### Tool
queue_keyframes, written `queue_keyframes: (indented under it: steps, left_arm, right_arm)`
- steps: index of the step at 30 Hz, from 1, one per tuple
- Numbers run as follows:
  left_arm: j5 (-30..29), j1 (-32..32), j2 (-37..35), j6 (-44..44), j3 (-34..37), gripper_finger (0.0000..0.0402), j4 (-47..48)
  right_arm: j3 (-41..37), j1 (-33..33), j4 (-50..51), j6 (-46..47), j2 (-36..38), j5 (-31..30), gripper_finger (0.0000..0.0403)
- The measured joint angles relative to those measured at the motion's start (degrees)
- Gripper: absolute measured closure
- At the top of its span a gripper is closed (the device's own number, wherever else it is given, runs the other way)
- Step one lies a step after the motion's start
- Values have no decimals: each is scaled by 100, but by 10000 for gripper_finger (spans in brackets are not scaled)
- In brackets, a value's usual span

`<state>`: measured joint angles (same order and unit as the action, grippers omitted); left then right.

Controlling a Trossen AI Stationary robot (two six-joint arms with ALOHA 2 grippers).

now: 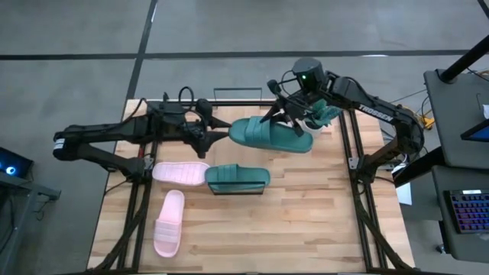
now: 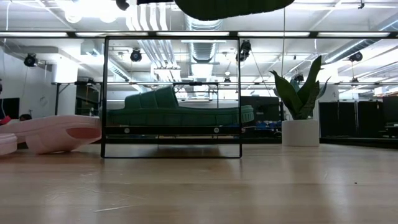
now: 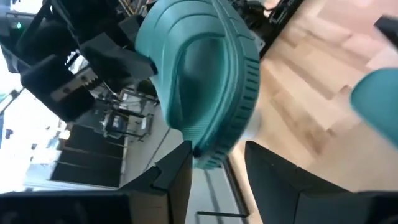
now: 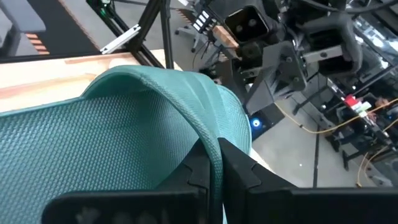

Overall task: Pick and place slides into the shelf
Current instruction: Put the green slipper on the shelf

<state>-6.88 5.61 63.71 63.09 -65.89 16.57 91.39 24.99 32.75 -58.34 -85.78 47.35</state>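
The teal slide slants under my right gripper, so my left gripper will hold the slide's end while my right gripper opens and retakes the strap (image 1: 258,131).
A dark teal slide (image 1: 271,136) hangs in the air over the table's far middle; its sole shows at the top of the low view (image 2: 233,6). My right gripper (image 1: 286,116) is shut on it from above. My left gripper (image 3: 214,171) is open, one finger on each side of the slide's left end (image 3: 208,149). The second teal slide (image 1: 237,178) lies sole-down on the shelf (image 2: 171,144). Two pink slides (image 1: 179,173) (image 1: 170,221) lie on the table, left of the shelf and nearer. My right gripper pinches the teal slide's strap at its edge (image 4: 214,146) between its two fingers (image 4: 198,169), coming slanting down from the far right. The slide is lifted clear and roughly level. My left gripper's fingers (image 3: 180,171) flank the slide's left end; I cannot tell whether they touch it.
A small potted plant (image 2: 301,106) stands at the far right, close under my right arm. Black frame rails (image 1: 355,164) run along the table's left and right sides. Bare wood lies on the near right part of the table (image 1: 306,229).
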Motion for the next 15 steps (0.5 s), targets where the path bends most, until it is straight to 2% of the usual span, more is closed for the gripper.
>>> queue_keyframes:
  steps: [9, 12, 15]
  left_arm:
    - [-163, 2, 433, 399, -5, 274, -608]
    - [-322, 6, 467, 441, -9, 307, -567]
    - [-406, 2, 497, 499, -9, 366, -542]
  right_arm:
    - [0, 97, -14, 222, -4, 46, 394]
    - [0, 101, -2, 305, -4, 46, 394]
    - [0, 94, -20, 303, -3, 46, 394]
